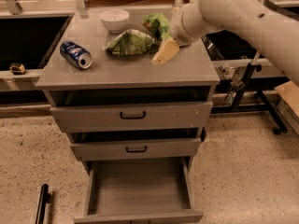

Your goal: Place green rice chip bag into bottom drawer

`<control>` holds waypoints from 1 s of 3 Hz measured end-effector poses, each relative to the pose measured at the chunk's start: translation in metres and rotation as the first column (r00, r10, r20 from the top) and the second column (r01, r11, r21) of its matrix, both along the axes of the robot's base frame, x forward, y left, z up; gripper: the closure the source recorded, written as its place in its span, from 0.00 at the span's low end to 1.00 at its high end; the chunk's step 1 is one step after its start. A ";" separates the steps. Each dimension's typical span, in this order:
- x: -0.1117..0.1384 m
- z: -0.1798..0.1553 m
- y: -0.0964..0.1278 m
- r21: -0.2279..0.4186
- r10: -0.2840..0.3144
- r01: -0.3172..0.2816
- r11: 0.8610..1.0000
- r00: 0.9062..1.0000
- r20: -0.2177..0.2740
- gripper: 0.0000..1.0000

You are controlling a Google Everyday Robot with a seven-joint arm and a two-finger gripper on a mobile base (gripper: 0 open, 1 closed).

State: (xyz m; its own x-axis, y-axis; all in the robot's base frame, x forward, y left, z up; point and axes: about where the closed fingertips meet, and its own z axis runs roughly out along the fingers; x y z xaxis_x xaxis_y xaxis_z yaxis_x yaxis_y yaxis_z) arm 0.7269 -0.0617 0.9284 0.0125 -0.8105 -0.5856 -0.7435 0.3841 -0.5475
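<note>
My gripper moves over to the green rice chip bag next, and then closes on the bag's end (166,26) farthest from the white bowl.
The green rice chip bag (157,23), bright green, lies at the back of the grey cabinet top (121,72), partly hidden by my arm. My gripper (164,52) hangs just above the cabinet top, in front of and slightly right of that bag, next to the right end of a paler green-and-white bag (130,42). It holds nothing that I can see. The bottom drawer (138,188) is pulled out below, with a bare grey floor.
A white bowl (115,19) stands at the back and a blue soda can (75,54) lies at the left of the top. The two upper drawers (133,115) stand slightly ajar. A black metal stand (259,94) is to the right, a black bar (42,204) on the floor.
</note>
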 end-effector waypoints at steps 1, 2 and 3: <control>0.026 -0.012 0.011 0.028 -0.007 0.007 1.000 1.000 0.021 0.00; 0.049 -0.022 0.014 0.061 -0.011 0.008 0.998 0.999 0.043 0.00; 0.075 -0.028 0.006 0.097 -0.041 0.033 0.995 0.996 0.079 0.00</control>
State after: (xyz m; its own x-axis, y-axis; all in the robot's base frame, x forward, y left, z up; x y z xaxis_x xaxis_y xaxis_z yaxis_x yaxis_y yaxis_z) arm 0.8016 -0.0562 0.9004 0.0342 -0.7516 -0.6587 -0.6827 0.4637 -0.5647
